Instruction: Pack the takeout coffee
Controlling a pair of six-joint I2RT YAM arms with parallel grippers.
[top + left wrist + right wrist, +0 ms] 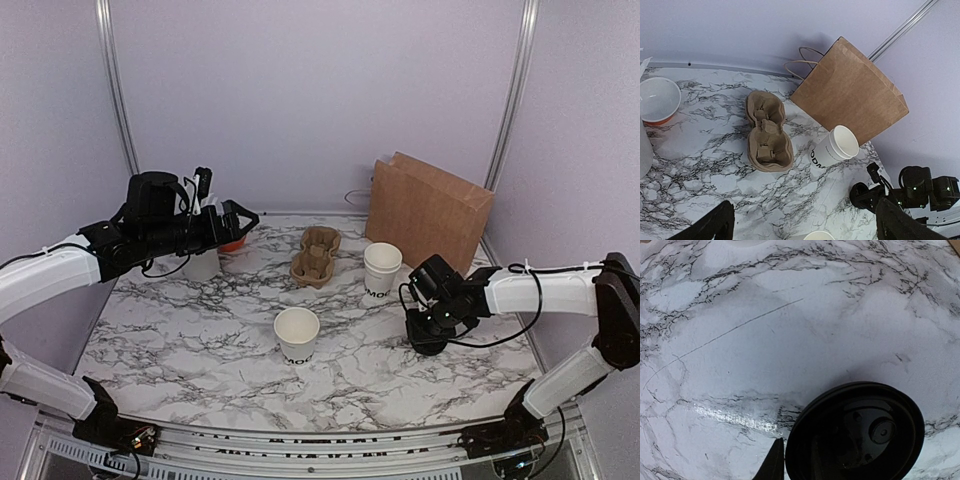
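Observation:
Next, I open my right gripper, which is pinching the nested black lids together, then take only the top lid's rim (803,416) and leave the lower lid behind.
A round black lid (855,435) lies by itself on the marble table (200,350), at the right (428,342). My right gripper (795,455) is down on it. One fingertip (776,460) presses the outside of its rim, and the other is only a dim shape inside the lid. Three white paper cups stand lidless: two nested, with black lettering (382,268) (837,147), and one nearer (297,333). No cup with a lid shows, so the takeout coffee is out of view. My left gripper (235,222) (807,227) hangs wide open and empty, high over the back left.
A brown pulp cup carrier (315,255) (767,132) lies at the middle back. A brown paper bag (428,210) (850,90) stands at the back right. An orange-and-white bowl (657,100) and a tall pale holder (203,262) sit under the left arm.

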